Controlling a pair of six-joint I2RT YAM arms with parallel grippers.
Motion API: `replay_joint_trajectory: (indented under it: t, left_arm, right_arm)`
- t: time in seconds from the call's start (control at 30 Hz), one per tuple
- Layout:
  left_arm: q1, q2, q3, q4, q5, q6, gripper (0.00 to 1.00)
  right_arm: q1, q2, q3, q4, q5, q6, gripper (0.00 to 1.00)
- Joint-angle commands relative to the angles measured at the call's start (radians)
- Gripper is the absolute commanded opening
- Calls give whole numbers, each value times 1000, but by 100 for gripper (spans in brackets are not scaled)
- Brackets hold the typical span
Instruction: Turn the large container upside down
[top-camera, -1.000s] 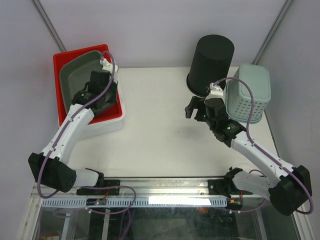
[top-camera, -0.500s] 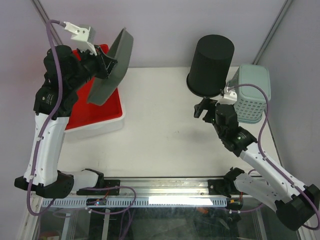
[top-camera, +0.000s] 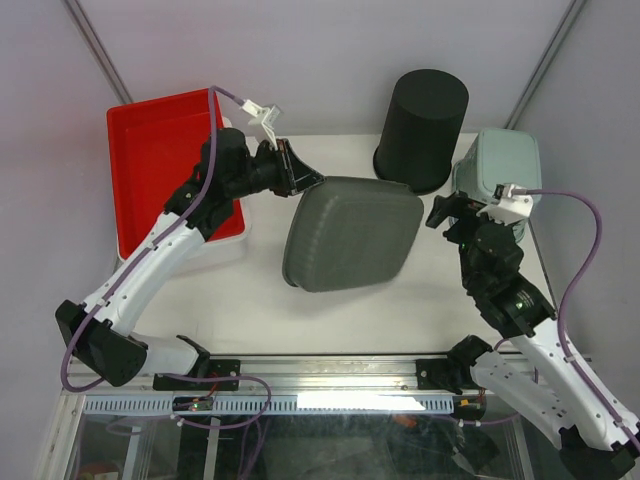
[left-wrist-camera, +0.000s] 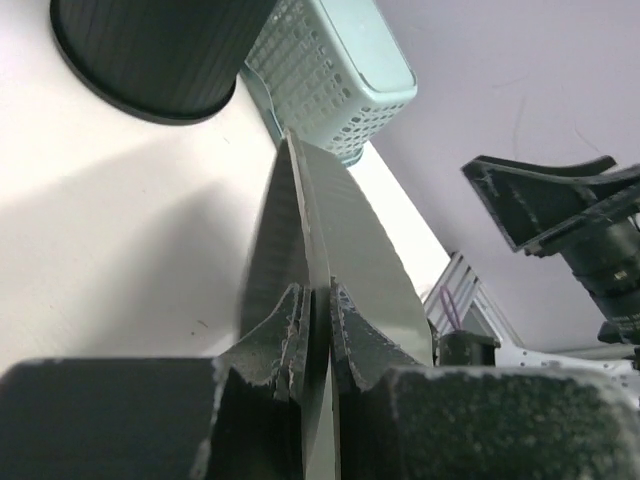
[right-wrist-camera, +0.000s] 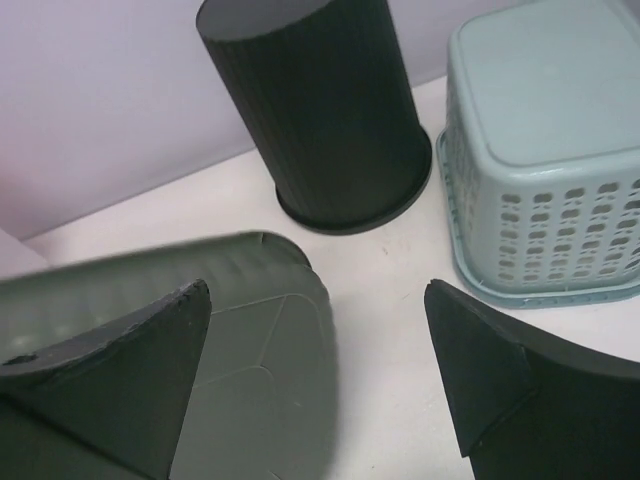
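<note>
Next, I let go of the large container with my left gripper, leaving it on the table (top-camera: 456, 297) in the space between the black ribbed bin and the front rail.
The large container is a grey-green tub (top-camera: 350, 245), bottom side up over the middle of the table. My left gripper (top-camera: 297, 177) is shut on its rim at the far left corner. In the left wrist view the fingers (left-wrist-camera: 290, 325) pinch the thin rim of the tub (left-wrist-camera: 375, 270) edge-on. The tub is held clear of the table. My right gripper (top-camera: 450, 212) is open and empty, just right of the tub and apart from it. In the right wrist view the tub's bottom (right-wrist-camera: 250, 360) lies lower left between the spread fingers of that gripper (right-wrist-camera: 315, 300).
A red tray (top-camera: 150, 150) stands at the back left. A black ribbed bin (top-camera: 425, 125) stands mouth down at the back, and a pale teal perforated basket (top-camera: 505, 165) stands mouth down beside it at the right; both show in the right wrist view.
My left arm lifted the tub out of the red tray, swung it right and turned it bottom up over the table's middle. My right arm drew back to the right.
</note>
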Motion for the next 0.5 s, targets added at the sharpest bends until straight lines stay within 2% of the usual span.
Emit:
replay_joint_trajectory:
  t: [0.0, 0.13, 0.33, 0.47]
  left_arm:
    - [3, -56, -67, 243, 23, -166, 0]
    - [14, -42, -119, 244, 32, -238, 0]
    - [123, 30, -230, 299, 131, -355, 0]
    - [156, 164, -262, 324, 239, -307, 0]
  right_arm:
    - [5, -17, 61, 17, 104, -74, 92]
    - [5, -12, 66, 18, 130, -97, 92]
    - [5, -9, 60, 15, 115, -83, 92]
    - [5, 15, 78, -16, 52, -100, 93]
